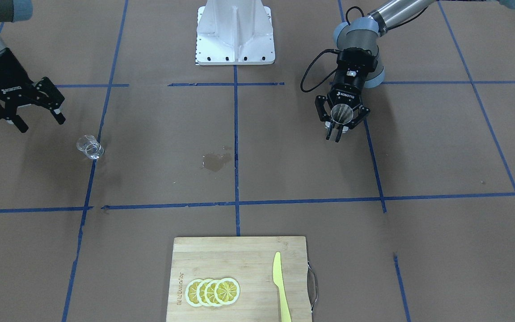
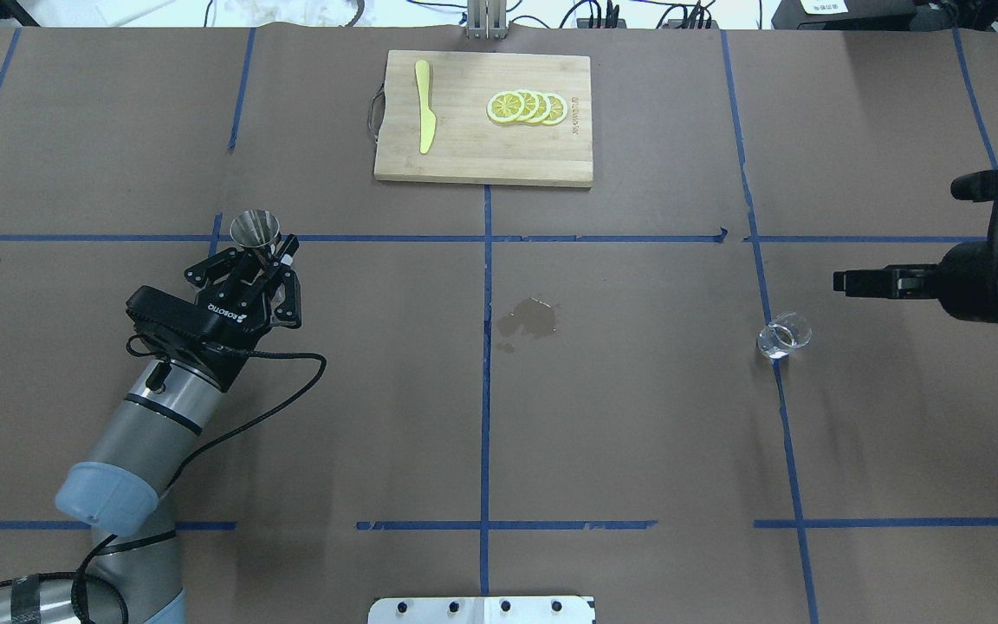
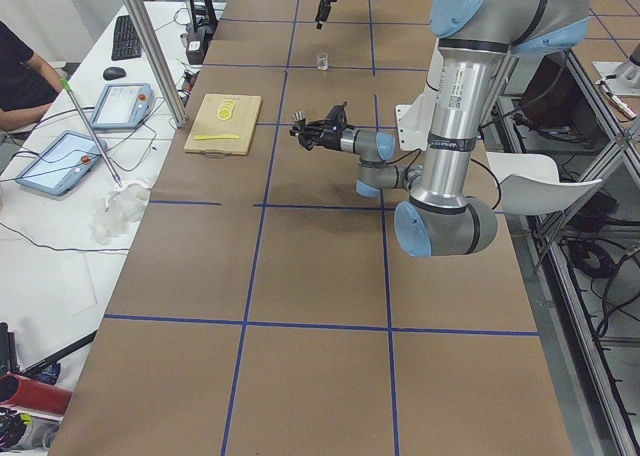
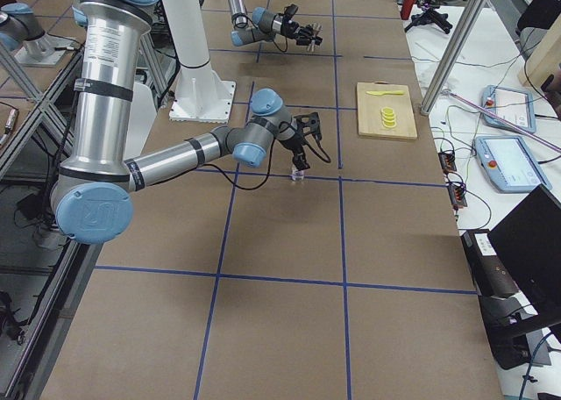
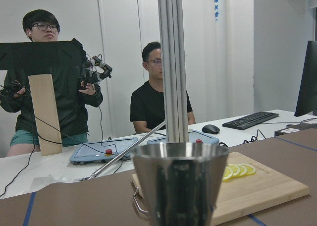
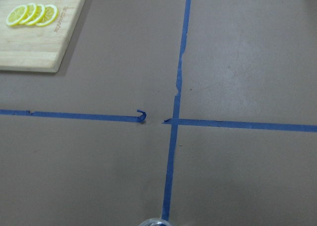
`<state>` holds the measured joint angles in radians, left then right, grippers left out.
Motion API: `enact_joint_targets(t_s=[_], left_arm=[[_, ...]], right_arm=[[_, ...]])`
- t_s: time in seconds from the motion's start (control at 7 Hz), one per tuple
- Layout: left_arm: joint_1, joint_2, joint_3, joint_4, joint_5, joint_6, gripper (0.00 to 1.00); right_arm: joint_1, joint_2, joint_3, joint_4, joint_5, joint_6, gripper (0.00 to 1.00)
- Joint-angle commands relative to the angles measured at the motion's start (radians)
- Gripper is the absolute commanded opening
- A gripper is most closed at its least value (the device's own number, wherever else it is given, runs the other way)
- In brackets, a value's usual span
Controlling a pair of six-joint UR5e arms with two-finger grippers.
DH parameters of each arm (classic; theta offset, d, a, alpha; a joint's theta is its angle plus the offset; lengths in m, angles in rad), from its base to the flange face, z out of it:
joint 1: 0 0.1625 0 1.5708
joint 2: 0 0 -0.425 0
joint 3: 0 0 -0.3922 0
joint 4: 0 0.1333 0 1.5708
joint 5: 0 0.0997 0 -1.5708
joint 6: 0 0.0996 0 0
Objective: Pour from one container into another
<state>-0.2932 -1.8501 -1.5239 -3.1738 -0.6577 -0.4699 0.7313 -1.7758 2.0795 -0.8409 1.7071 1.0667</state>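
Next, I should close my right gripper on the body of the clear glass cup (image 1: 90, 147), fingers on opposite sides below the cup's rim.
My left gripper (image 2: 262, 253) is shut on the steel jigger (image 2: 255, 229), which it holds upright above the table's left half; the jigger (image 1: 341, 113) shows its open mouth in the front view. In the left wrist view the jigger's upper cone (image 5: 173, 184) fills the lower middle. The clear glass cup (image 2: 783, 336) stands alone on the table at the right, on a blue tape line. My right gripper (image 2: 895, 233) hovers open just right of and beyond the cup, with nothing between its fingers. Only the cup's rim (image 6: 152, 222) shows at the bottom edge of the right wrist view.
A wet stain (image 2: 532, 318) marks the table's middle. A wooden cutting board (image 2: 482, 160) at the far edge carries lemon slices (image 2: 527, 107) and a yellow knife (image 2: 424, 117). The white robot base (image 1: 235, 33) sits at the near edge. Operators sit beyond the far side.
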Motion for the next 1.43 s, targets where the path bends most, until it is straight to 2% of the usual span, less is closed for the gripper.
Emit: enact_joint_targets(t_s=[0.0, 0.14, 0.29, 0.43, 0.57, 0.86, 1.29], left_arm=[[0.0, -0.014, 0.022, 0.002, -0.008, 0.005, 0.0], [0.0, -0.014, 0.024, 0.002, -0.011, 0.005, 0.0], [0.0, -0.014, 0.028, 0.002, -0.011, 0.007, 0.0], [0.0, -0.014, 0.031, 0.003, -0.011, 0.008, 0.0], [-0.003, -0.014, 0.031, 0.006, -0.01, 0.011, 0.0], [0.0, -0.017, 0.031, 0.006, -0.011, 0.007, 0.0], [-0.003, -0.015, 0.031, 0.008, -0.007, 0.013, 0.0]], right_arm=[[-0.249, -0.06, 0.05, 0.008, -0.392, 0.137, 1.0], [-0.391, -0.092, 0.048, 0.009, -0.634, 0.186, 1.0], [-0.499, -0.102, 0.038, 0.008, -0.817, 0.267, 1.0], [-0.641, -0.102, -0.039, 0.008, -1.063, 0.35, 1.0], [-0.703, -0.082, -0.108, 0.02, -1.21, 0.355, 0.99], [-0.724, -0.041, -0.218, 0.025, -1.302, 0.471, 0.99], [-0.722, 0.033, -0.313, 0.026, -1.356, 0.475, 0.97]])
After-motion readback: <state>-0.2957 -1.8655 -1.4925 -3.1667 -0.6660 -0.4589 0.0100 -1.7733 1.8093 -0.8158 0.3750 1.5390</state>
